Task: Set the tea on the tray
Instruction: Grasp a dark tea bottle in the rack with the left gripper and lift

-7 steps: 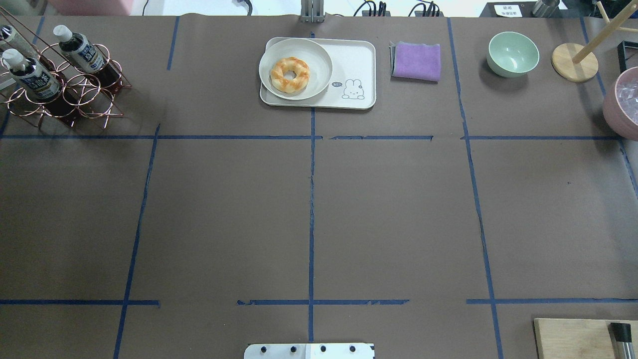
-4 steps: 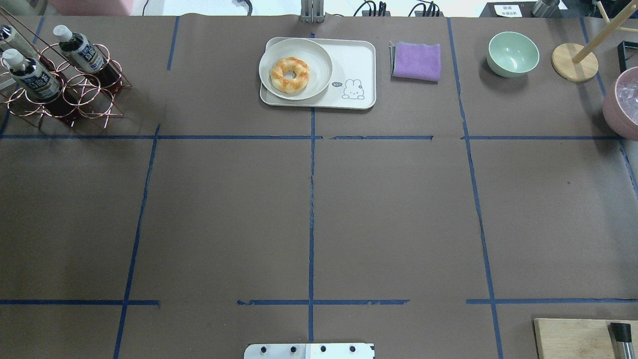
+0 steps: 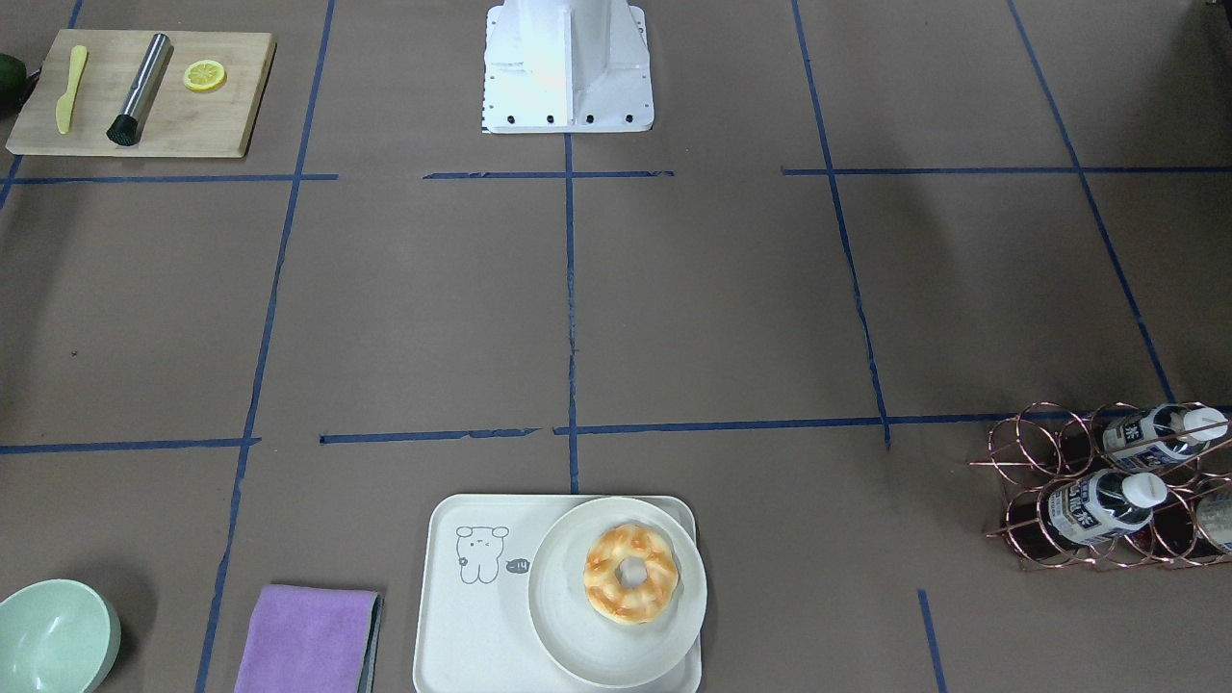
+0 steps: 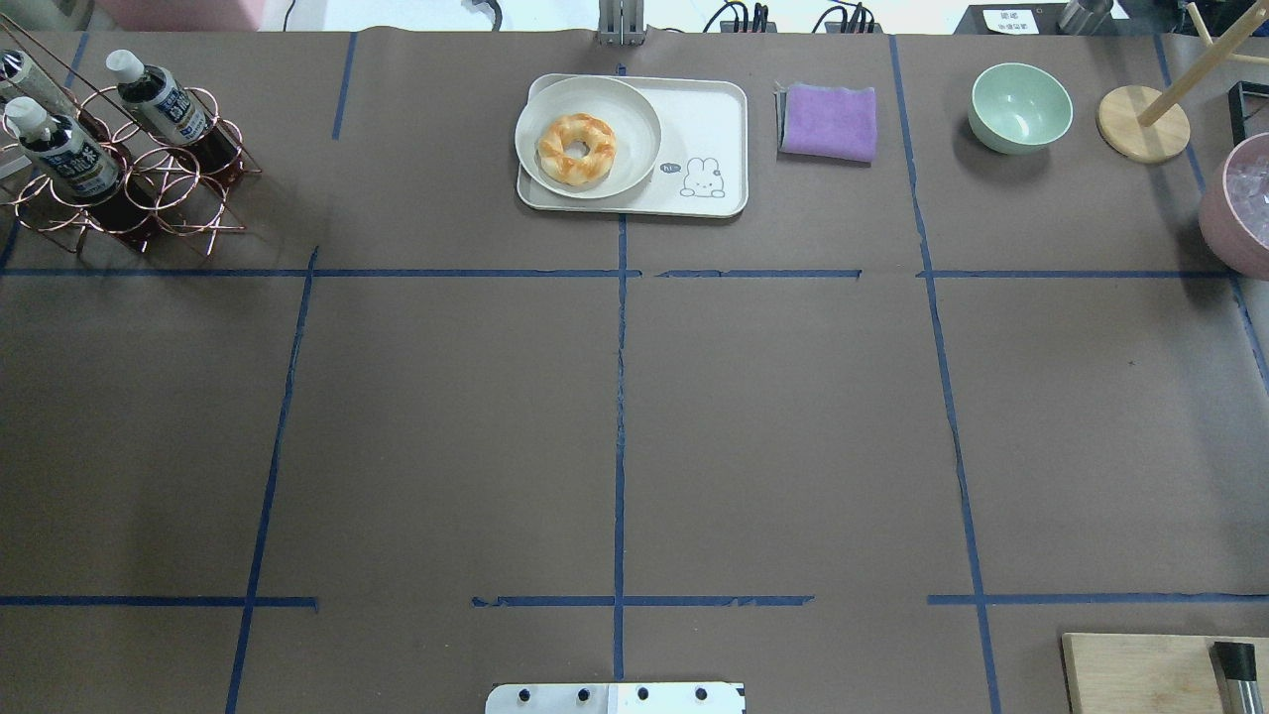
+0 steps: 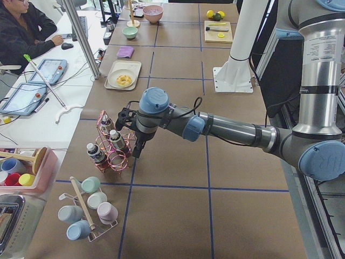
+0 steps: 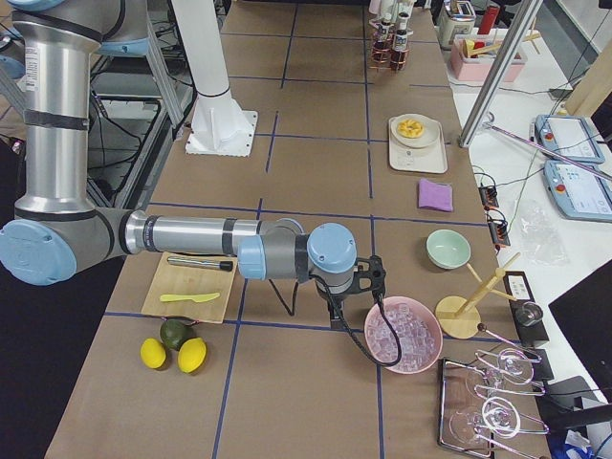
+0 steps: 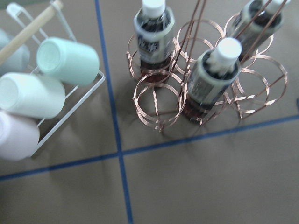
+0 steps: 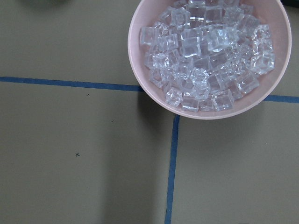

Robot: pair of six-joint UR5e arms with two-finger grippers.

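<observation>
The robot's left gripper should next go to the nearest tea bottle in the copper wire rack and close on the bottle's white cap (image 3: pixel 1204 423) (image 7: pixel 228 50).
Three tea bottles stand in a copper wire rack (image 4: pixel 129 188) at the table's far left: one (image 4: pixel 61 156) in front, one (image 4: pixel 162 102) behind it, and a third (image 4: pixel 14 73) at the frame edge. In the left wrist view the nearest bottle (image 7: pixel 210 77) is just ahead and below. The off-white tray (image 4: pixel 706 129) with the drawn rabbit lies at the far centre. My left gripper (image 5: pixel 136 151) hangs beside the rack; it shows only in the exterior left view, so I cannot tell its state. My right gripper (image 6: pixel 371 277) hovers by the ice bowl; I cannot tell its state either.
A round cream plate (image 4: pixel 634 109) with a donut (image 4: pixel 576 149) fills the tray's left half. Purple cloth (image 4: pixel 829 121), green bowl (image 4: pixel 1020 106), wooden stand (image 4: pixel 1142 123) and pink ice bowl (image 8: pixel 208 56) lie to the right. A cup rack (image 7: pixel 42 88) stands beside the bottle rack. A wooden board (image 3: pixel 144 91) is at the robot's right.
</observation>
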